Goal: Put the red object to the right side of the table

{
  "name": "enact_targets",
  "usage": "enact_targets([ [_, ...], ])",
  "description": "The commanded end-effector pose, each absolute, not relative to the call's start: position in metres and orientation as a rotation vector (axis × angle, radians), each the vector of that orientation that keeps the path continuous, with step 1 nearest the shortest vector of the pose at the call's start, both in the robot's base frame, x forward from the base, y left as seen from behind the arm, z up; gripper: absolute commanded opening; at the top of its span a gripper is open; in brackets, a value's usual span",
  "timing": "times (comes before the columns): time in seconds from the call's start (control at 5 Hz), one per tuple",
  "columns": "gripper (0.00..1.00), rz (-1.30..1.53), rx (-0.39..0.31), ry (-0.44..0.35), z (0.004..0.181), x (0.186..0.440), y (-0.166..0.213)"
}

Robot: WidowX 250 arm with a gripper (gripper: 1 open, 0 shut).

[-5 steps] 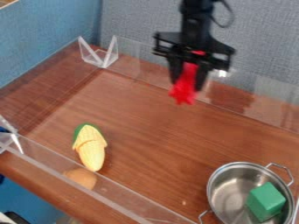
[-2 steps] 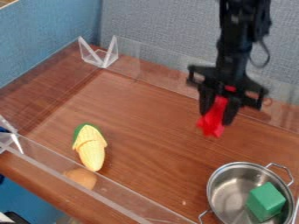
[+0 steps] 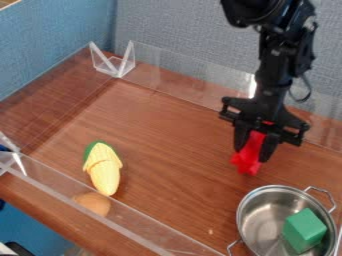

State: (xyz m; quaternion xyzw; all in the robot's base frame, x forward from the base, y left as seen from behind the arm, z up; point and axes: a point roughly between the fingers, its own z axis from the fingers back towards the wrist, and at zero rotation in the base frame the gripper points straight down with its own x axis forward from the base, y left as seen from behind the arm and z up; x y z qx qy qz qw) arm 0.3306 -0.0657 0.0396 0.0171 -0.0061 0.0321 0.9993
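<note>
Next, my gripper releases the red object on the bare wood (image 3: 237, 147) between the steel pot and the back wall.
The red object (image 3: 249, 158) is a narrow bright red block hanging upright between the fingers of my gripper (image 3: 259, 146), which is shut on its upper part. Its lower end is close to the table (image 3: 160, 130), on the right side, and I cannot tell whether it touches. The black arm comes down from the top right, with the gripper pointing straight down.
A yellow corn cob (image 3: 103, 168) lies near the front left wall. A steel pot (image 3: 271, 222) holding a green cube (image 3: 305, 231) stands at the front right corner, just below the gripper. Low clear acrylic walls (image 3: 187, 78) edge the tabletop.
The gripper has carried the red object to the right and downward, from high over the back middle of the table to just above the wood on the right.
</note>
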Motion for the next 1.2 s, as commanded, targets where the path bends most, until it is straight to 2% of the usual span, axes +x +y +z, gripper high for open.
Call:
enact_targets([
  [0.0, 0.0, 0.083, 0.026, -0.043, 0.041, 0.334, -0.052],
  [0.4, 0.0, 0.072, 0.018, -0.015, 0.011, 0.358, -0.058],
  [1.0, 0.0, -0.035, 0.008, 0.028, -0.001, 0.371, -0.047],
])
